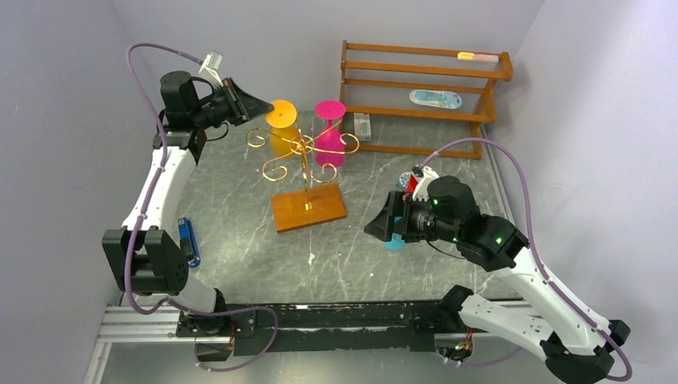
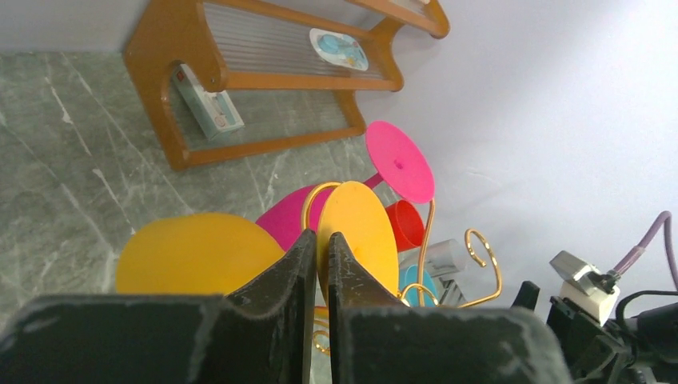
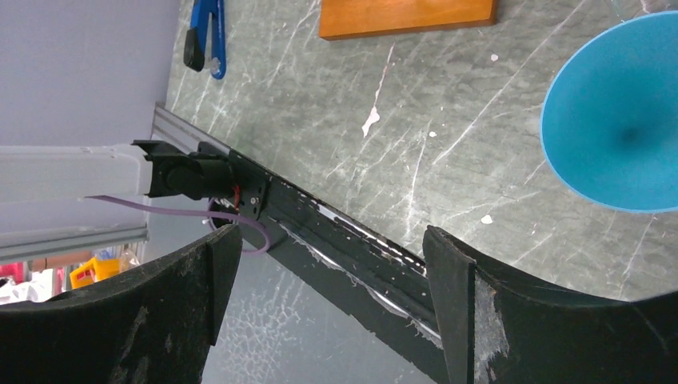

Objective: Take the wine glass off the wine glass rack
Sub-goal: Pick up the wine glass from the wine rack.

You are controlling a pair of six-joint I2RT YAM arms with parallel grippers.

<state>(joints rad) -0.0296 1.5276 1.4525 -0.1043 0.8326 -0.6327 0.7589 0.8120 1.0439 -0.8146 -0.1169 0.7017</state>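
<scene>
The foot of the orange wine glass slants across my left gripper's fingertips. Next, I open and pinch the foot flat along its edge (image 2: 322, 223) before I lift the glass.
The gold wire wine glass rack (image 1: 305, 149) stands on its orange-brown base (image 1: 308, 206) mid-table. An orange wine glass (image 1: 281, 114) and a pink wine glass (image 1: 329, 110) hang upside down on it, feet up. My left gripper (image 1: 268, 106) is at the orange glass's foot. In the left wrist view the fingers (image 2: 300, 264) are almost together, with the edge of the orange foot disc (image 2: 364, 232) between them. My right gripper (image 1: 376, 228) is open and empty, well above the table near a blue glass (image 3: 620, 120) that stands on the table.
A brown slatted shelf (image 1: 424, 96) stands at the back right with small items on it. A small box (image 1: 362, 126) leans at its foot. A blue tool (image 1: 189, 240) lies at the left. A red cup (image 2: 404, 224) sits to the right of the rack.
</scene>
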